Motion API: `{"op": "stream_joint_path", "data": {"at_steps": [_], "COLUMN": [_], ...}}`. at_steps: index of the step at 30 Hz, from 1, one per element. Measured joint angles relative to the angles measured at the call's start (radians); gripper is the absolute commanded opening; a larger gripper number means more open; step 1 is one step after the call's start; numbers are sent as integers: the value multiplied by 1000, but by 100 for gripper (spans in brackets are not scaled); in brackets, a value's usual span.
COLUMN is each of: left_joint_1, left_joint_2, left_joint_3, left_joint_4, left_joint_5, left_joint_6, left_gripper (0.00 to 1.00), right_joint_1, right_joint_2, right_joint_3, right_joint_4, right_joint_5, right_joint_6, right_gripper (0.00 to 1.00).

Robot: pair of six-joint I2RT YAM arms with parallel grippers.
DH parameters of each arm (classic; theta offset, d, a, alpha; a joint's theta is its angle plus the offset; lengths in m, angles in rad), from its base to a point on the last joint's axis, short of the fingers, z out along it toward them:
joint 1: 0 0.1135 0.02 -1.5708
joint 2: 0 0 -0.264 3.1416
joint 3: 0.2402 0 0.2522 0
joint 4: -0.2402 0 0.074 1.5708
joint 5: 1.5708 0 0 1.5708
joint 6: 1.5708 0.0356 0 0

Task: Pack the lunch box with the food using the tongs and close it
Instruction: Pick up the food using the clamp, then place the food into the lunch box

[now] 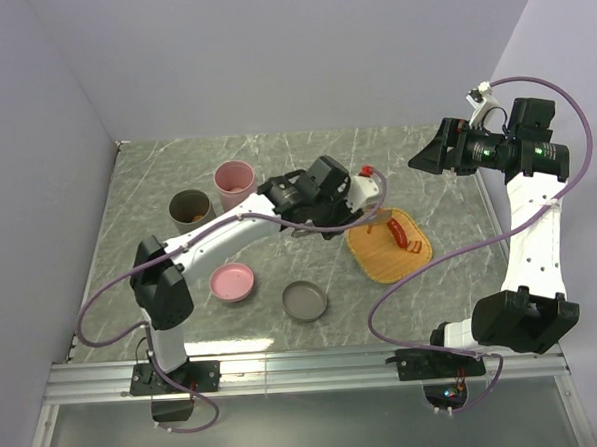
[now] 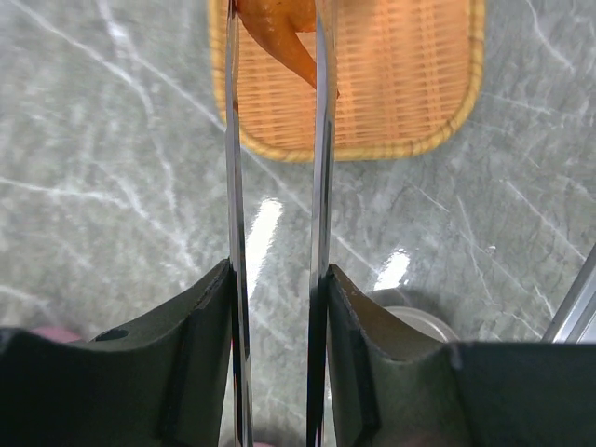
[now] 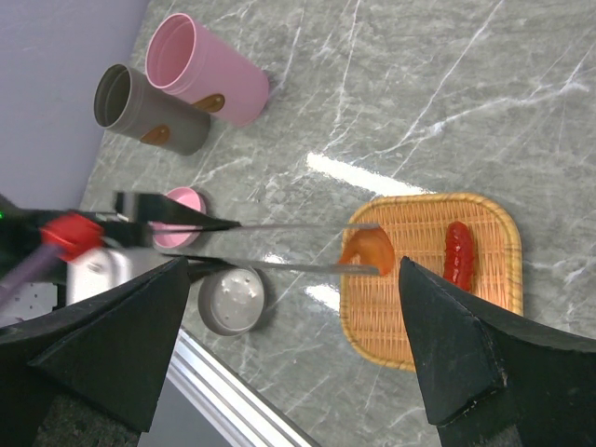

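Observation:
The orange food chunk will drop from the tongs inside the open grey cylinder [image 1: 195, 216] when my left gripper lets it go.
My left gripper [image 1: 340, 213] [image 2: 277, 279] is shut on the tongs [image 2: 321, 186], a silver arm pressed against each finger. The tong tips [image 3: 358, 247] pinch an orange food chunk [image 3: 366, 250] [image 2: 279, 28] over the edge of the orange woven tray [image 1: 381, 264] [image 3: 484, 326]. A red strip [image 3: 457, 253] [image 1: 399, 233] lies on the tray. The lunch box shows as two open upright cylinders, pink [image 1: 234, 182] [image 3: 209, 79] and grey [image 1: 189, 206] [image 3: 149, 112]. My right gripper [image 1: 427, 157] [image 3: 294, 270] hangs high at the right, open and holding nothing.
A pink lid [image 1: 231, 282] [image 3: 177, 209] and a grey lid [image 1: 305, 301] [image 3: 231, 300] lie on the marble table, nearer the arm bases than the cylinders. A metal rail [image 1: 306, 368] runs along the near edge. Walls close the left and back.

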Motion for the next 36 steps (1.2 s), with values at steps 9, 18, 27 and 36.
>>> {"op": "stream_joint_path", "data": {"at_steps": [9,18,27,36], "left_joint_1": [180,459,660,775], "left_joint_2": [-152,-381,-657,-845], "left_joint_3": [-46,-141,-298,-486], "left_joint_4": [-6,-29,-82,-138], "left_joint_5": [-1,-6,-6,-47], "left_joint_6": [1,1,4,4], "left_gripper": [38,38,38,38], "right_joint_1": [0,0,0,0], "right_joint_2": [0,0,0,-8], "right_joint_3": [1,1,1,1], "right_joint_4": [0,-1,0,0], "right_joint_5": [0,0,0,1], "right_joint_6": [-3,-3,-2,-2], "right_gripper": [100,100,100,100]}}
